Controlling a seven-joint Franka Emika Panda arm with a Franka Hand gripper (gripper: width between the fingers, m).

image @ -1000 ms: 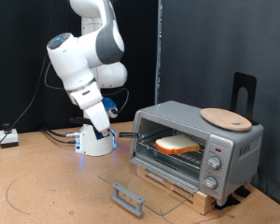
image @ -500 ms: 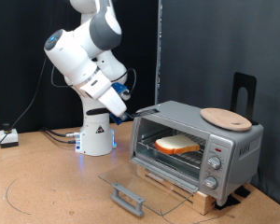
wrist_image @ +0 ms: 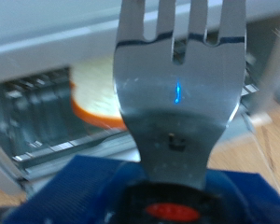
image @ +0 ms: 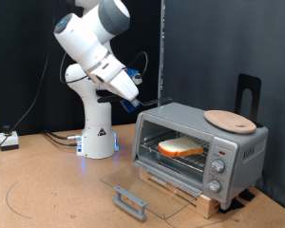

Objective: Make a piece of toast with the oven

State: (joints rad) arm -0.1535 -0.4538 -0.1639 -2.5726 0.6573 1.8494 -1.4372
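Next, I let the slotted spatula, now held just above the oven's corner, go from my gripper on the oven's bare grey top (image: 174, 111), between the round wooden board and the base of the arm.
The oven (image: 204, 142) stands at the exterior view's right. Its glass door (image: 142, 185) is dropped open and lies flat, with the grey handle (image: 130, 201) at the front. The piece of toast (image: 181, 147) lies on the wire rack inside. It also shows in the wrist view (wrist_image: 91, 93), on the rack (wrist_image: 42, 140). My gripper (image: 141, 95) hangs just above and to the left of the oven's top left corner. It is shut on a metal fork (wrist_image: 177, 84), whose tines point toward the oven.
A round light wooden board (image: 230, 121) lies on the oven's top. A black upright stand (image: 248, 95) is behind it. The oven sits on a low wooden platform (image: 180, 188). Cables and a small box (image: 7, 141) lie at the far left. The arm's white base (image: 97, 138) stands left of the oven.
The arm has risen and swung right, carrying the gripper from low beside its base up to the oven's top left corner. Toast, door and board have not moved.
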